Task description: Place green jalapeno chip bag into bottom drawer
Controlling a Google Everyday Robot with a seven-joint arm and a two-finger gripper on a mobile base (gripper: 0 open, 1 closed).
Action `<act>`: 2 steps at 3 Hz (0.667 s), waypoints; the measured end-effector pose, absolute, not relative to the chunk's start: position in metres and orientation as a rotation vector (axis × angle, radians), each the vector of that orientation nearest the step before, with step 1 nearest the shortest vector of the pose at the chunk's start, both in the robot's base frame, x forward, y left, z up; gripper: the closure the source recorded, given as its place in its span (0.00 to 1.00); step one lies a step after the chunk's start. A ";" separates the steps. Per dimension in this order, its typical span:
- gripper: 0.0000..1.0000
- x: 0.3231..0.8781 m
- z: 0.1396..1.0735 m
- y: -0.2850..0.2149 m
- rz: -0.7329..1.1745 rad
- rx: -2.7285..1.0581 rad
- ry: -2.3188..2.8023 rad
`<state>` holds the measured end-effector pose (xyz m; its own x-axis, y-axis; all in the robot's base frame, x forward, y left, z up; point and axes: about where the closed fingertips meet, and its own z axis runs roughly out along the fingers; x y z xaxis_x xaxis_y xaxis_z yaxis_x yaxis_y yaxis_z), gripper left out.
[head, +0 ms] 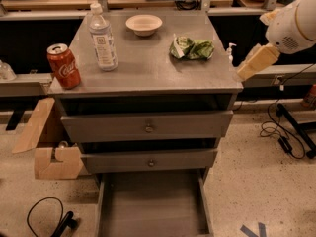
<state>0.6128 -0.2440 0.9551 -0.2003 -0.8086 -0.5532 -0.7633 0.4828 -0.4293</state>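
My gripper is to go to the green jalapeno chip bag next and close on the bag's end (pixel 203 49) farthest from the white bowl.
The green jalapeno chip bag (pixel 192 48) lies crumpled on the grey cabinet top (pixel 148 68), at its right side near the back. The bottom drawer (pixel 153 206) is pulled out at floor level, and its plain grey floor shows. My gripper (pixel 245 72) hangs off the white arm (pixel 294 26) just beyond the cabinet's right edge. It is to the right of the bag, a little nearer the front, and apart from it.
On the cabinet top stand a red cola can (pixel 63 65) at front left, a water bottle (pixel 102 37) and a white bowl (pixel 143 24) at the back. Two knobbed drawers (pixel 148 128) are closed. A cardboard piece (pixel 49 147) and cables (pixel 284 132) lie on the floor.
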 end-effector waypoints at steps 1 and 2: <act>0.00 0.626 0.959 -0.244 -0.098 -1.265 1.951; 0.00 0.623 0.958 -0.244 -0.094 -1.273 1.956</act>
